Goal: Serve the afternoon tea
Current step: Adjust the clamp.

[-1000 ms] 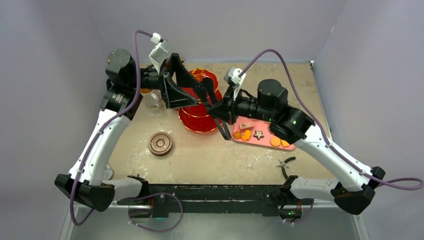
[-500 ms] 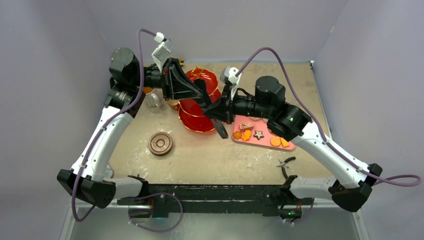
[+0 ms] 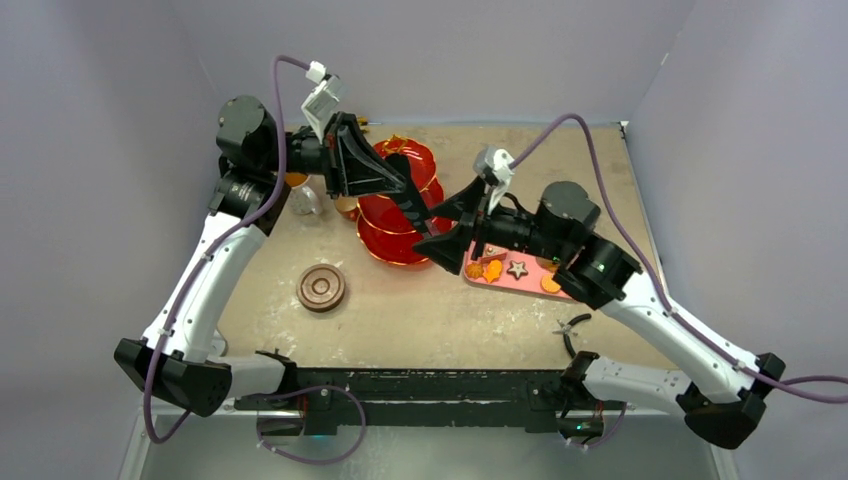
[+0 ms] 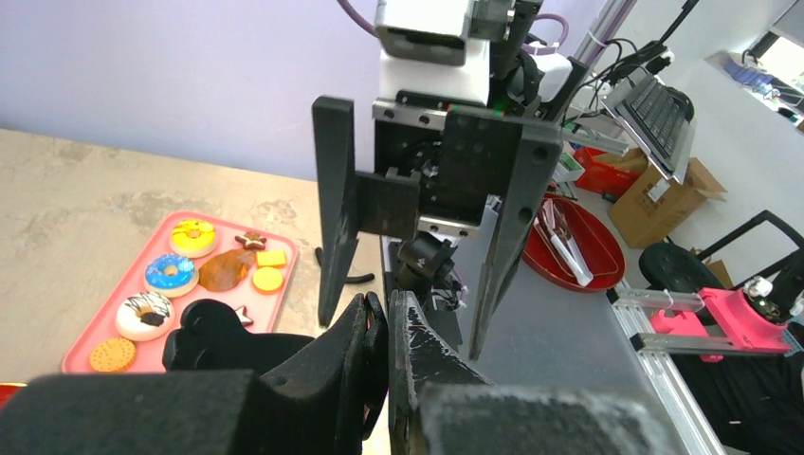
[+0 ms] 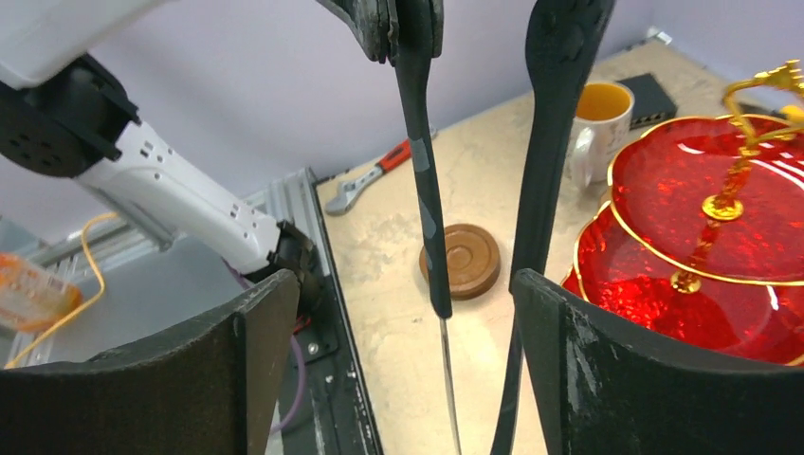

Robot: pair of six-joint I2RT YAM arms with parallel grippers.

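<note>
The robot's left gripper holds the tongs near their black tips, so next the right gripper takes one arm [image 3: 413, 208] while the left gripper moves toward the tongs' steel end.
The black tongs [image 5: 422, 171] hang with their steel end away from my left gripper, and my left gripper [image 4: 387, 308] is shut near their black tips above the red three-tier stand [image 3: 400, 215]. My right gripper [image 5: 403, 284] is open, one finger either side of the tongs' arms without touching them. Its fingers [image 4: 334, 209] face the left wrist camera. The gold-rimmed stand [image 5: 702, 218] shows bare tiers. A white mug of amber tea [image 5: 597, 118] stands to the left of it, brown saucers [image 3: 321, 287] lie front left, and pastries fill the pink tray [image 3: 520, 275].
Black pliers [image 3: 572, 330] lie near the table's front right edge. A red-handled wrench [image 5: 379, 175] rests just inside the left table edge. The saucers [image 5: 461, 261] lie below the tongs in the right wrist view. Doughnuts and biscuits fill the tray [image 4: 81, 351].
My left gripper closed on the tongs near their black tips. My right gripper then opened, let go of the tongs and stayed close to them.
</note>
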